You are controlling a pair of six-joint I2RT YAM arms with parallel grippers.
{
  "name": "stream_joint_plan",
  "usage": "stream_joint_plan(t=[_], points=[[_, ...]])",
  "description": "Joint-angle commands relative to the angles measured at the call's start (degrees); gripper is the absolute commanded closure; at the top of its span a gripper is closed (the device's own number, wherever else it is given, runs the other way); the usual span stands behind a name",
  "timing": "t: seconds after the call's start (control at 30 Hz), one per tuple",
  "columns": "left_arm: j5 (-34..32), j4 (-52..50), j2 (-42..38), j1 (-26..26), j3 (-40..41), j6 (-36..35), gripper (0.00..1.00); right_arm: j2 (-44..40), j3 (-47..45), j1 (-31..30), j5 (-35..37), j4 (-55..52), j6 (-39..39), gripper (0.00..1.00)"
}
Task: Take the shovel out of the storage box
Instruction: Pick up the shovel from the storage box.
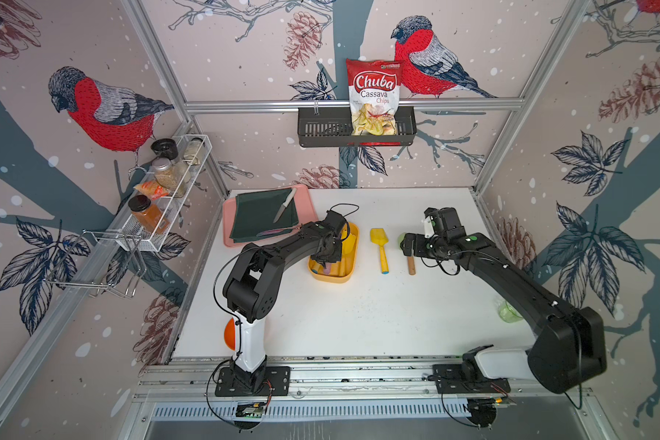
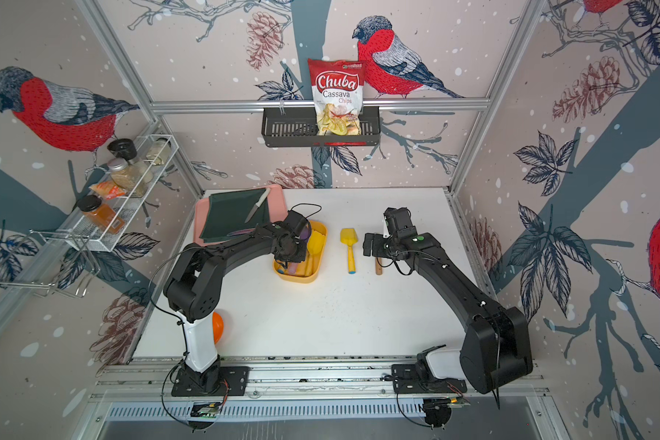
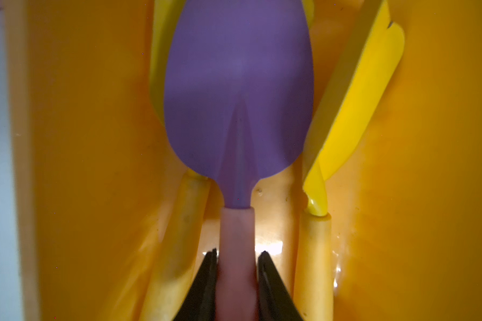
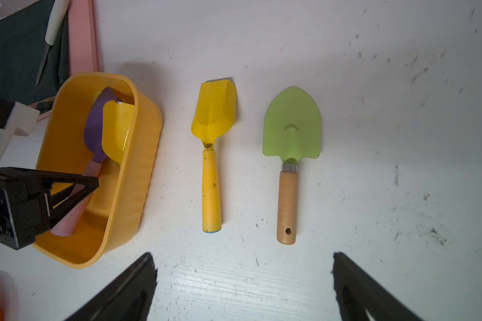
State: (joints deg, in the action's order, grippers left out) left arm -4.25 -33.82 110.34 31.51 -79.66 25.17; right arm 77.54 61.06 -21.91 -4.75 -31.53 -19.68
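My right gripper is to take hold next of the purple-bladed shovel near the pink handle's loose end [image 1: 325,268] [image 4: 71,219], just beyond my left gripper's fingers.
The yellow-orange storage box [image 1: 332,277] [image 2: 300,279] [image 4: 139,166] sits left of centre on the white table. Inside it a purple-bladed shovel [image 3: 238,83] [image 4: 93,125] with a pink handle lies on top of yellow shovels [image 3: 354,97]. My left gripper [image 3: 237,254] [image 1: 326,259] [image 4: 92,184] reaches into the box, and its fingers press both sides of the pink handle. My right gripper [image 4: 244,261] [image 1: 408,245] hangs open and empty over the table. Below it lie a yellow shovel [image 4: 213,139] [image 1: 380,247] and a green shovel [image 4: 291,125] with a wooden handle.
A pink tray [image 1: 229,213] with a dark cloth and a knife lies behind the box on the left. A black wall basket [image 1: 321,133] holds a chips bag. A wire spice rack [image 1: 168,190] hangs on the left wall. A green cup [image 1: 509,310] stands by the right arm.
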Motion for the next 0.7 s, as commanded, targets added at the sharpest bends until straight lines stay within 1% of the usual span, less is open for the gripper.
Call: stream_joint_plan(t=[0.0, 0.07, 0.13, 0.2, 0.23, 0.27, 0.33, 0.37, 0.43, 0.5, 0.53, 0.6, 0.67], points=[[1.0, 0.6, -2.6, -0.7, -0.6, 1.2, 0.92, 0.0, -0.1, -0.2, -1.6, 2.2, -0.5, 0.0], [3.1, 2.9, -4.1, -1.4, 0.4, 1.7, 0.94, 0.1, -0.1, -0.2, -2.2, 2.5, -0.6, 0.0], [6.7, 6.1, -5.9, -2.4, 2.2, 2.3, 0.99, -0.1, -0.1, -0.3, -2.6, 2.8, -0.7, 0.0], [7.6, 8.6, -7.7, -2.8, 4.1, 3.4, 0.99, -0.1, -0.1, -0.4, -3.2, 3.2, -0.6, 0.0], [8.0, 8.3, -7.8, -3.1, 4.1, 3.5, 0.99, -0.2, -0.2, -0.4, -3.2, 3.2, -0.5, 0.0], [8.9, 8.2, -7.7, -3.3, 4.0, 3.4, 1.0, -0.2, -0.3, -0.4, -3.5, 3.5, -0.5, 0.0], [11.0, 11.1, -9.0, -3.7, 6.1, 3.8, 1.0, -0.3, -0.7, -0.7, -4.9, 4.3, -0.4, 0.0], [13.8, 14.4, -10.3, -4.1, 8.0, 4.4, 1.0, -0.5, -1.1, -0.8, -6.2, 5.1, -0.4, 0.0], [21.8, 25.7, -14.4, -5.3, 13.8, 7.1, 1.0, -0.6, -2.2, -0.9, -11.3, 7.6, 0.0, 0.0], [31.0, 40.4, -18.4, -6.3, 19.8, 12.4, 1.0, -0.8, -3.7, -0.9, -19.7, 11.9, -0.2, 0.0], [34.0, 46.6, -19.8, -6.5, 21.8, 15.1, 1.0, -1.0, -4.1, -1.0, -23.4, 13.7, -0.2, 0.0], [37.6, 58.3, -22.3, -6.6, 25.5, 20.4, 1.0, -1.4, -5.0, -1.0, -29.7, 18.1, -1.4, 0.0], [40.3, 66.4, -23.5, -6.6, 26.9, 24.1, 1.0, -1.7, -5.4, -1.2, -36.9, 23.0, -2.7, 0.03]])
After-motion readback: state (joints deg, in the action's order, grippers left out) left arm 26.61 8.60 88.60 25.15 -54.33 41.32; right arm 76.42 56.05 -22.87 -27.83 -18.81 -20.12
